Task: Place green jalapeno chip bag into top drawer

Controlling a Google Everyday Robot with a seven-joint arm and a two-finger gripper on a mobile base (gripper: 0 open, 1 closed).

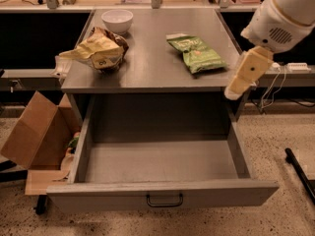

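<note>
The green jalapeno chip bag is next, and my gripper needs to go to it and take hold of it across the chip bag's middle [200, 54], between both ends.
The green jalapeno chip bag [196, 53] lies flat on the right half of the grey cabinet top [152, 63]. The top drawer [160, 163] is pulled fully open below it, with a plain front panel and a dark bail handle [164, 200]; its inside is bare. My arm's white and cream end, with the gripper [235, 88], hangs at the cabinet's right edge, just right of and below the chip bag, apart from it and holding nothing that I can see.
A wrinkly yellow-and-brown bag [101, 49] lies on the left of the top, with a white bowl [117, 19] behind it. An open cardboard box [34, 134] stands on the floor at the left. A dark bar [300, 173] lies on the floor at the right.
</note>
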